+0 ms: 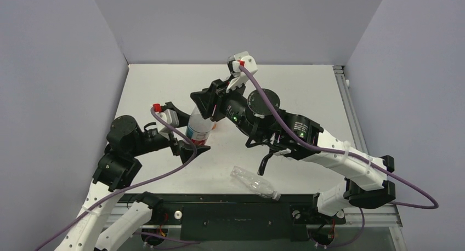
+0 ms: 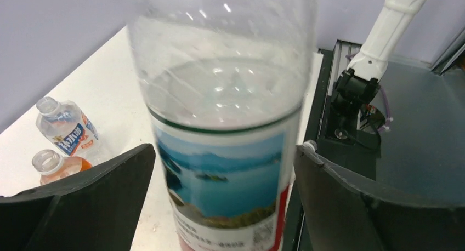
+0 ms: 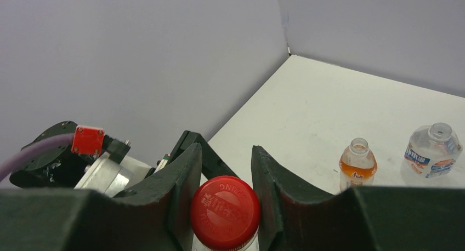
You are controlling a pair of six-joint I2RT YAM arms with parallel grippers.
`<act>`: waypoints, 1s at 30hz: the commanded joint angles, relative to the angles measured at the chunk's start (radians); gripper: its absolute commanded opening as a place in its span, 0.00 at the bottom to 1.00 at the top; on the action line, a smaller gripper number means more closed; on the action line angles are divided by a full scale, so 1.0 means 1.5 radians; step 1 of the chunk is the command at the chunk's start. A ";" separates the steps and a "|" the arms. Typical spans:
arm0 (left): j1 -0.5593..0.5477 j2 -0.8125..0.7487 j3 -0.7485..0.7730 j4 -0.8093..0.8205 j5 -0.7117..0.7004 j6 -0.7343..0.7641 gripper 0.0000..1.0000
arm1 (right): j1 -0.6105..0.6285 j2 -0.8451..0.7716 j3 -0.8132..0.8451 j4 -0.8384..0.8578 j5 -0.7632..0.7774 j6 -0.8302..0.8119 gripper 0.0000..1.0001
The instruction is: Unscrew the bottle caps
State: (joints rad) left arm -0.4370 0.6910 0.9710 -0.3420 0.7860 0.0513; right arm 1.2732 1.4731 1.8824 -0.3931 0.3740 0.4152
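Observation:
The bottle's body sits loose in my open left gripper, so it should clamp it before my right gripper twists the red cap (image 3: 225, 212).
A clear bottle (image 1: 199, 128) with a blue landscape label (image 2: 219, 180) hangs upright above the table. Its bright red bottle cap (image 3: 225, 211) sits on top. My right gripper (image 3: 226, 174) comes in from the side and is shut on that cap, both fingers pressing its sides. My left gripper (image 2: 224, 152) is open around the bottle's body, with a slim gap at each finger. In the top view the right gripper (image 1: 209, 106) covers the cap, and the left gripper (image 1: 187, 131) flanks the bottle from the left.
A small orange bottle (image 3: 357, 164) and a small clear bottle (image 3: 433, 152) stand at the back of the table, their necks uncapped. Another clear bottle (image 1: 255, 183) lies on its side near the front rail (image 1: 236, 203). Grey walls close in on three sides.

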 commanded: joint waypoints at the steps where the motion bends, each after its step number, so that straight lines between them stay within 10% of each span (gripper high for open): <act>1: 0.001 0.011 0.019 0.123 -0.025 -0.124 0.98 | 0.036 -0.020 -0.006 0.054 0.055 -0.039 0.00; 8: 0.001 0.055 0.039 0.235 0.046 -0.280 0.95 | 0.059 -0.018 -0.024 0.092 0.090 -0.071 0.00; 12: 0.001 0.044 0.031 0.229 0.035 -0.255 0.55 | 0.060 -0.019 -0.029 0.098 0.096 -0.075 0.00; 14: 0.001 0.037 0.029 0.209 0.006 -0.248 0.34 | 0.060 -0.015 -0.023 0.090 0.100 -0.075 0.24; 18: 0.001 0.032 0.030 0.183 -0.035 -0.219 0.29 | 0.060 -0.020 -0.011 0.085 0.134 -0.058 0.63; 30: 0.000 0.028 0.021 0.137 -0.087 -0.172 0.26 | 0.059 0.007 0.049 0.046 0.128 -0.052 0.46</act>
State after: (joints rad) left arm -0.4370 0.7406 0.9882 -0.1223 0.6876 -0.2440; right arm 1.3567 1.4746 1.8996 -0.3187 0.5583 0.3363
